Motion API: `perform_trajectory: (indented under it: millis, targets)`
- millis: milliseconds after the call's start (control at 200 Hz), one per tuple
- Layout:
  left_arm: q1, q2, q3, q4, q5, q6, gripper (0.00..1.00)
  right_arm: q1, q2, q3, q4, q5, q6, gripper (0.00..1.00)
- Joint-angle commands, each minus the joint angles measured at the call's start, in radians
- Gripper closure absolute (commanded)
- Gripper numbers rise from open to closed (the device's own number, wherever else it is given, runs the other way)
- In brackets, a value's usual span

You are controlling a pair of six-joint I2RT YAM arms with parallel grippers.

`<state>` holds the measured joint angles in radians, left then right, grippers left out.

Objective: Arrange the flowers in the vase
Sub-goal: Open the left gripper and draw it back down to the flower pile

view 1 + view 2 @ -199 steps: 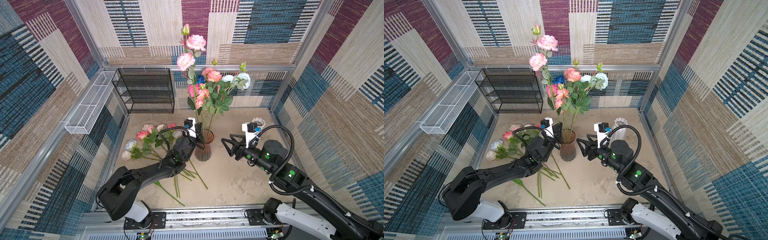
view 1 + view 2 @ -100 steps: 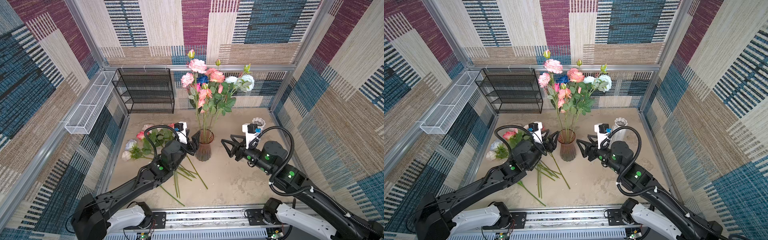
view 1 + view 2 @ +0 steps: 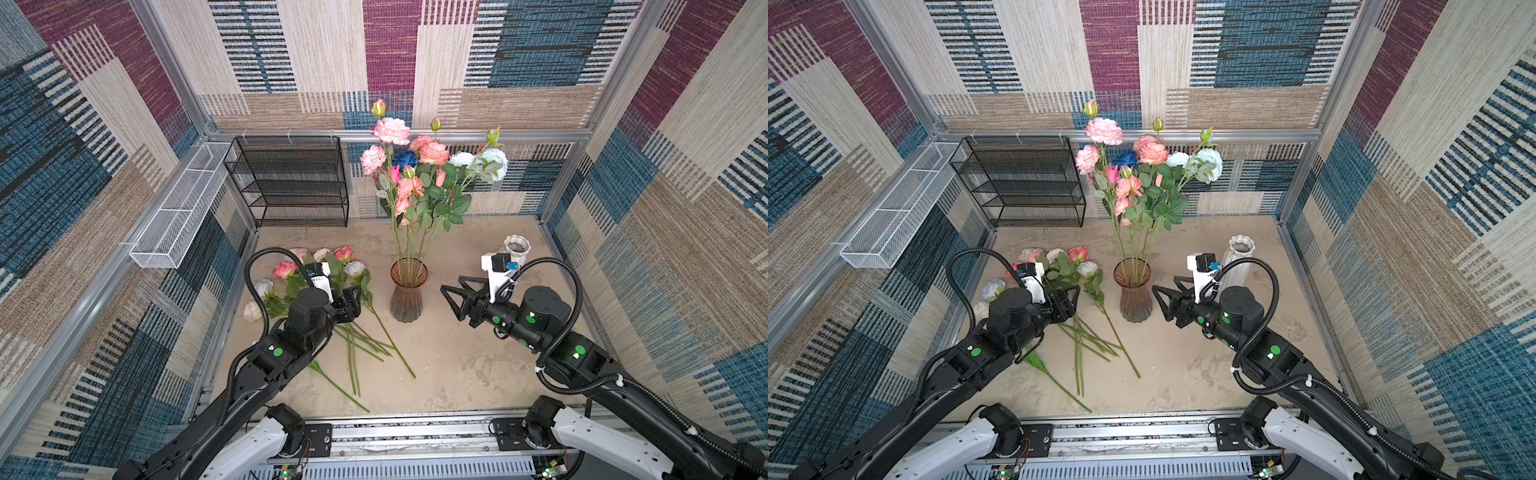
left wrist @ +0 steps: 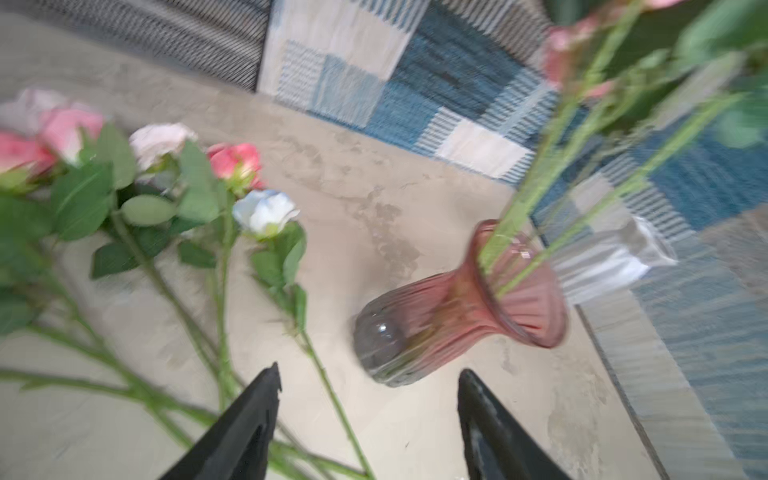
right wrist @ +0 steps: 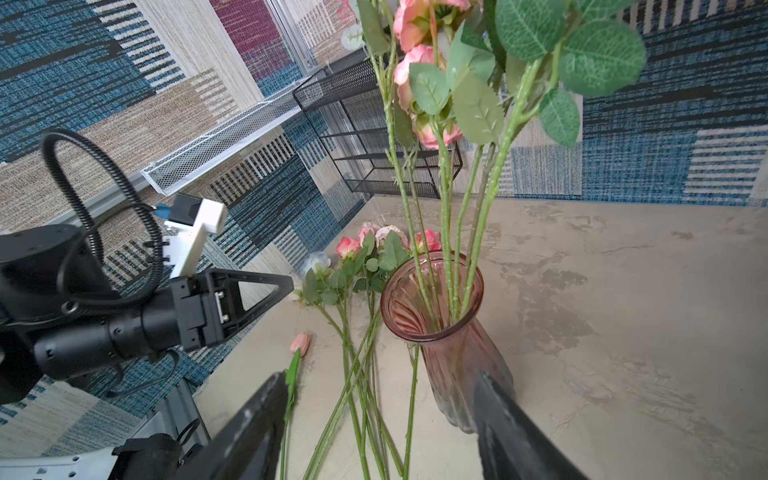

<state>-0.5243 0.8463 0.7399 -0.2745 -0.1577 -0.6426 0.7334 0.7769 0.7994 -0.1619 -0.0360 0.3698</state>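
Next, my left gripper grabs the flower lying nearest the table's front edge, by its stem (image 3: 321, 372) just below its leaves.
A pink ribbed glass vase (image 3: 408, 291) (image 3: 1133, 295) stands mid-table with several flowers (image 3: 424, 178) (image 3: 1142, 178) upright in it. More flowers (image 3: 328, 266) (image 3: 1067, 262) lie on the table to its left, stems fanned toward the front. My left gripper (image 3: 353, 301) (image 3: 1073, 301) hangs open just above those stems, left of the vase. In the left wrist view the left gripper (image 4: 370, 370) holds nothing; a stem (image 4: 328, 386) lies on the table below it. My right gripper (image 3: 451, 301) (image 5: 378, 376) is open and empty, close to the right of the vase (image 5: 449, 332).
A black wire shelf (image 3: 291, 183) stands at the back left. A white mesh basket (image 3: 178, 208) hangs on the left wall. A white ribbed vase (image 3: 516, 249) stands at the back right, behind the right arm. Patterned walls enclose the table.
My left gripper opened and let go of a pink flower stem, which sank into the vase. The left arm drew back left over the lying stems. The right gripper barely moved.
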Motion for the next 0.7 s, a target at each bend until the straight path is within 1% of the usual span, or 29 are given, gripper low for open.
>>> perform_trajectory:
  millis: [0,85,155,310,411,551,696]
  targets:
    - [0.105,0.027,-0.027,-0.215,0.126,-0.150,0.43,0.000,-0.007,-0.007,0.035,-0.015,0.024,0.29]
    - [0.183,0.053,-0.066,-0.273,0.157,-0.198,0.52,0.001,-0.012,-0.007,0.029,-0.015,0.025,0.29]
    - [0.218,0.060,-0.097,-0.310,0.166,-0.233,0.55,0.001,-0.019,-0.008,0.023,-0.011,0.024,0.29]
    - [0.230,0.030,-0.152,-0.436,0.155,-0.345,0.58,0.001,-0.032,-0.009,0.005,-0.004,0.022,0.29]
    - [0.232,-0.017,-0.183,-0.514,0.161,-0.413,0.63,0.001,-0.042,-0.021,0.008,0.002,0.022,0.29]
    - [0.230,-0.045,-0.232,-0.548,0.237,-0.461,0.63,0.001,-0.049,-0.038,0.022,0.008,0.019,0.29]
    - [0.230,-0.002,-0.243,-0.549,0.251,-0.450,0.58,0.001,-0.042,-0.036,0.021,0.005,0.008,0.29]
